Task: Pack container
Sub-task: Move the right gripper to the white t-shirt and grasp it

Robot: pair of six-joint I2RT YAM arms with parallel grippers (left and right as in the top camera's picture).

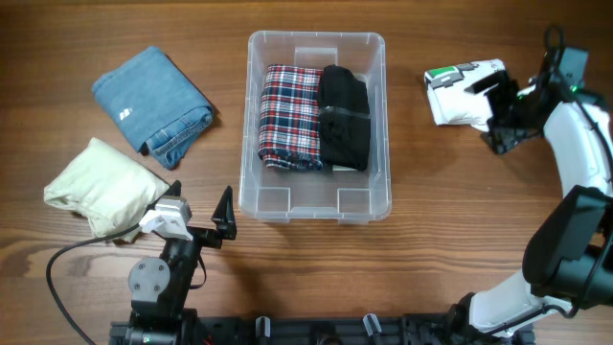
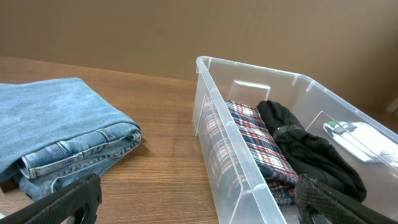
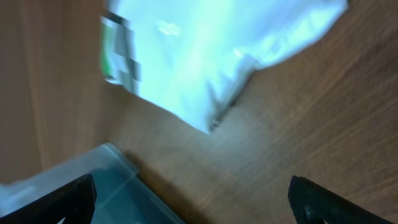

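I will next move my right gripper to the middle of the white t-shirt's near edge (image 1: 468,123) (image 3: 249,66) and close it on the fold there.
The clear container (image 1: 251,144) stands at the table's middle. It holds a folded plaid shirt (image 1: 290,117) on the left and a black garment (image 1: 345,117) on the right. The left wrist view shows its near rim (image 2: 249,65), the plaid shirt (image 2: 249,143) and the black garment (image 2: 311,149). My left gripper (image 1: 199,218) is open and empty, above the table and left of the container's front, with its fingers (image 2: 199,211) spread. My right gripper (image 1: 498,120) is open at the right end of a white t-shirt. In the right wrist view its fingers (image 3: 193,208) hold nothing, and the t-shirt lies beyond them.
Folded blue jeans (image 1: 153,103) lie at the far left and also show in the left wrist view (image 2: 62,130). A cream garment (image 1: 103,187) lies in front of them, next to my left arm. A blurred container corner (image 3: 93,180) shows in the right wrist view.
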